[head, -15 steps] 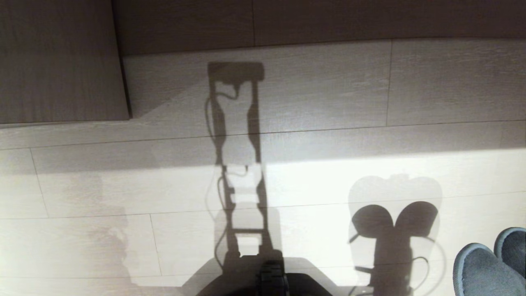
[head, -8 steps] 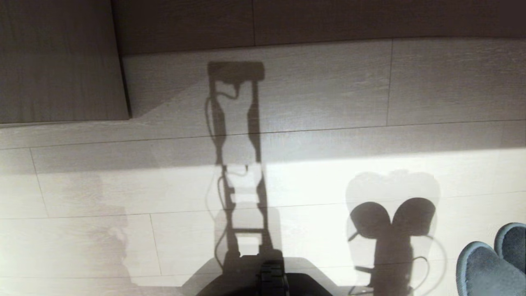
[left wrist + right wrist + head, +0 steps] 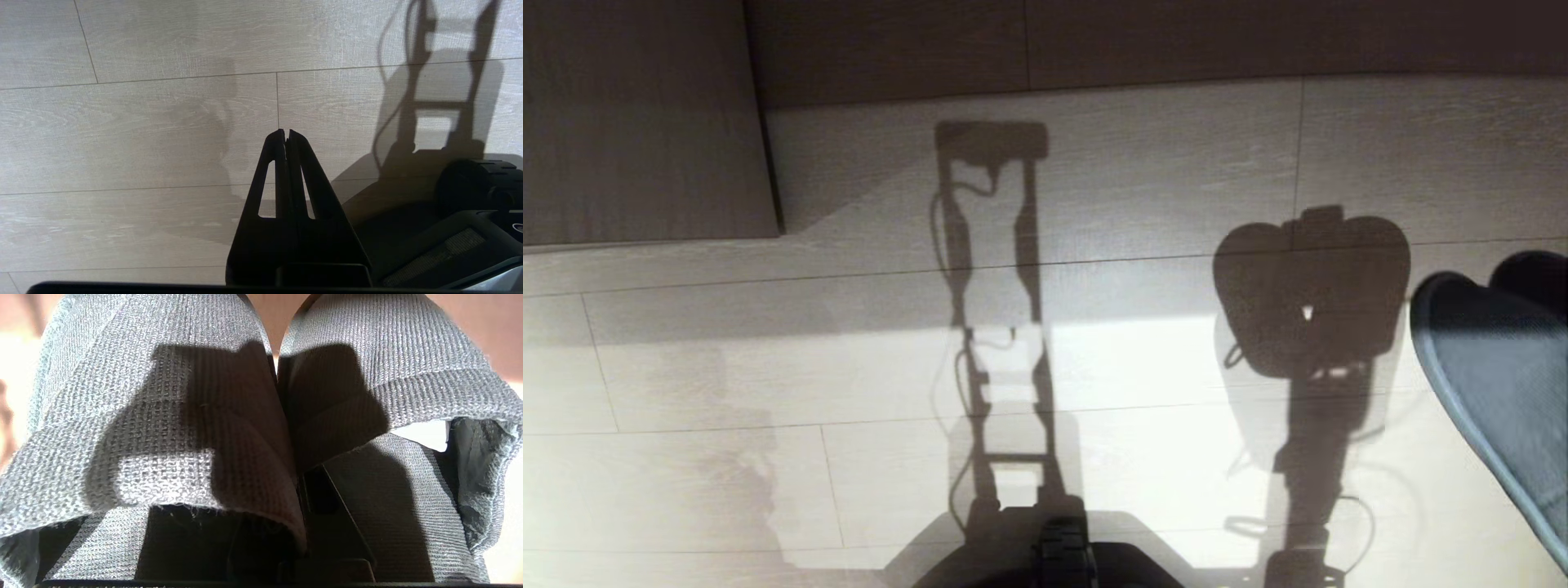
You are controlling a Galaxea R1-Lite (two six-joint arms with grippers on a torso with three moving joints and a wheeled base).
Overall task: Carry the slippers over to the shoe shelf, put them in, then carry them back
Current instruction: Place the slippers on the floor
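I need to release the slippers from my right gripper on the pale plank floor, at the far part of their shadow (image 3: 1339, 247).
The grey-blue fabric slippers (image 3: 163, 400) hang side by side off the floor. My right gripper (image 3: 296, 477) is shut on their two inner edges, pinched together; one dark finger (image 3: 327, 506) lies inside the right slipper and the other is hidden under fabric. In the head view the slippers (image 3: 1494, 384) show at the right edge, the gripper itself out of frame. More plank floor, partly in shade, lies ahead with an upright panel (image 3: 645, 122) at its left. My left gripper (image 3: 286, 132) hangs parked over the floor, shut and empty.
Pale plank floor (image 3: 727, 457) lies in sunlight between me and the shaded floor. My own base (image 3: 1054, 563) shows at the near edge. Shadows of my torso and of the carried slippers fall across the floor.
The slippers have risen and moved forward, from the lower right corner to the middle of the right edge in the head view. Their shadow has slid toward the shaded floor. The left arm stayed still.
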